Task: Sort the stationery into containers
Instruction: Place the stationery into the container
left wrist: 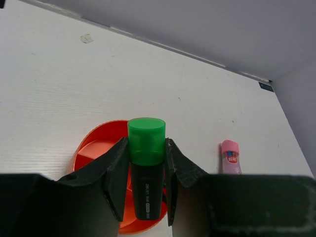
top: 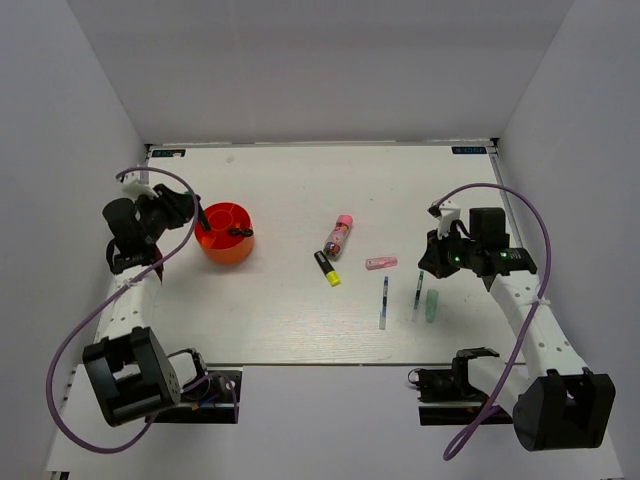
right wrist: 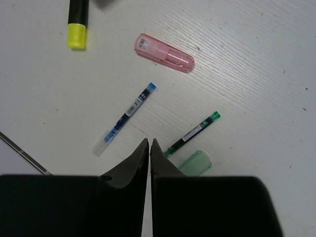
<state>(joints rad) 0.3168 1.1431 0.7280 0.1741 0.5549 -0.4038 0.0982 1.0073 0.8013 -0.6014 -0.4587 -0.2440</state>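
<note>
Next, my left gripper releases the black highlighter into the red-orange organiser's outer compartment (top: 206, 234), so that it sits across from the black item that is inside.
My left gripper (left wrist: 145, 143) is shut on a black highlighter with a green cap (left wrist: 146, 148), held cap-forward above the round red-orange organiser (left wrist: 94, 148), which stands at the table's left (top: 228, 248). A black item (top: 240, 231) sits inside it. My right gripper (right wrist: 149, 142) is shut with nothing in it, its tips well above the table between a blue pen (right wrist: 126, 118) and a green pen (right wrist: 192, 133). A pale-green eraser (right wrist: 194, 164) lies beside the green pen. Farther off lie a pink eraser (right wrist: 164, 52), a yellow-capped highlighter (right wrist: 77, 22) and a pink-capped glue stick (left wrist: 230, 155).
From above, the glue stick (top: 339, 236) and yellow highlighter (top: 327, 268) lie mid-table, with both erasers and both pens to their right. White walls enclose the table on three sides.
</note>
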